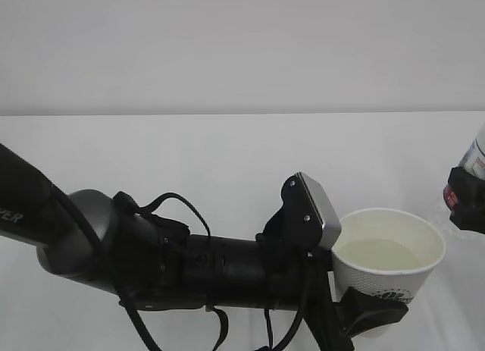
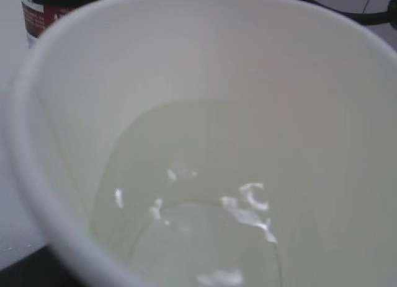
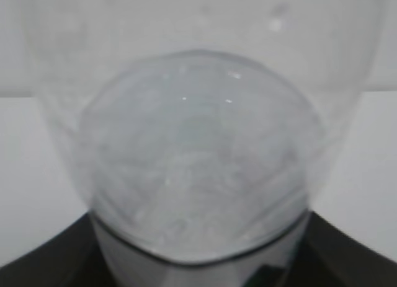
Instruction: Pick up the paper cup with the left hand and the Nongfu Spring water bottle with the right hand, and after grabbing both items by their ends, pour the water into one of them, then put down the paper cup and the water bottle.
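Note:
The robot's right gripper needs to release the Nongfu Spring water bottle, now held at the edge of view, on the white table (image 1: 450,231) next to the paper cup.
The white paper cup (image 1: 383,284) stands upright at the lower right, with clear water (image 1: 377,254) filling its lower part. My left gripper (image 1: 373,314) is shut on the cup's base, one black finger wrapping its front. In the left wrist view the cup's inside (image 2: 248,64) and the water (image 2: 205,231) fill the picture. At the right edge my right gripper (image 1: 464,203) is shut on the Nongfu Spring water bottle (image 1: 477,160), which is mostly cut off. In the right wrist view the clear bottle (image 3: 198,144) sits between dark fingers (image 3: 37,265).
The white table (image 1: 227,161) stretches back to a pale wall. My left arm (image 1: 189,267), with its cables and grey block (image 1: 322,211), lies across the lower left. The bottle's red label (image 2: 40,14) shows just beyond the cup's rim.

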`<state>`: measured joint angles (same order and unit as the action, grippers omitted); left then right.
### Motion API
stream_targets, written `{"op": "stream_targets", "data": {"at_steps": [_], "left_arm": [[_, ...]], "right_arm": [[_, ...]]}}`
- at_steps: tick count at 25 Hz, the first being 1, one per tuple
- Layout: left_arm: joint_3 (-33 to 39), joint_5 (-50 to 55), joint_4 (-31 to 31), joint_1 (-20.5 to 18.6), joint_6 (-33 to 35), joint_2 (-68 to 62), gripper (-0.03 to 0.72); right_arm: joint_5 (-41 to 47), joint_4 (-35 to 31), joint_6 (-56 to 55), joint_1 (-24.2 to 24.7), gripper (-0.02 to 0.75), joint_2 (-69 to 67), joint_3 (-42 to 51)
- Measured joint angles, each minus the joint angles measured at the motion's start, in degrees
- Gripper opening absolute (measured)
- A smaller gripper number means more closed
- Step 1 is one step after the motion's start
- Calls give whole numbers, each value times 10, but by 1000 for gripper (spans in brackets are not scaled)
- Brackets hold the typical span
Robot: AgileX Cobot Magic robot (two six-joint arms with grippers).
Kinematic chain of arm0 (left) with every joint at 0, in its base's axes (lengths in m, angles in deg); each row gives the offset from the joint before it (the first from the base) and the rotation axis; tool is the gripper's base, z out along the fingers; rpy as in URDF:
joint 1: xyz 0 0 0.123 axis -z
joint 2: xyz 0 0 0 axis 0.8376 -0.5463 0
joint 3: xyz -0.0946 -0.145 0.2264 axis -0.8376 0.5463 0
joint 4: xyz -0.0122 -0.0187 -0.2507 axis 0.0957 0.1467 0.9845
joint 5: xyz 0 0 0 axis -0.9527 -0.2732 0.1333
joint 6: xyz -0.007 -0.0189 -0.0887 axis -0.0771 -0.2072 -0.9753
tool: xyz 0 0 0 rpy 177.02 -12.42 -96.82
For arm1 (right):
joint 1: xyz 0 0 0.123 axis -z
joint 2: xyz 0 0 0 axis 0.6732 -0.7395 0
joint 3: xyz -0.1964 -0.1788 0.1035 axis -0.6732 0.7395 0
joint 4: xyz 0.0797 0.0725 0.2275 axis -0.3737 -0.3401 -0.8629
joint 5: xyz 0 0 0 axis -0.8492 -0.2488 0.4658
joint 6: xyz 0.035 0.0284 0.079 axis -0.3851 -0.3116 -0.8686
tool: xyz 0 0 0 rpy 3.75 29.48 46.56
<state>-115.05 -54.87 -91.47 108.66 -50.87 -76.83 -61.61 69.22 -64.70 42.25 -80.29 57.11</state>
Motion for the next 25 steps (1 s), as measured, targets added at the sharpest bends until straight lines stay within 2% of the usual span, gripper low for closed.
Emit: {"op": "stream_targets", "data": {"at_steps": [25], "left_arm": [[0, 0, 30, 0, 0, 0, 495]], "right_arm": [[-2, 12, 0, 0, 462, -88, -38]]}}
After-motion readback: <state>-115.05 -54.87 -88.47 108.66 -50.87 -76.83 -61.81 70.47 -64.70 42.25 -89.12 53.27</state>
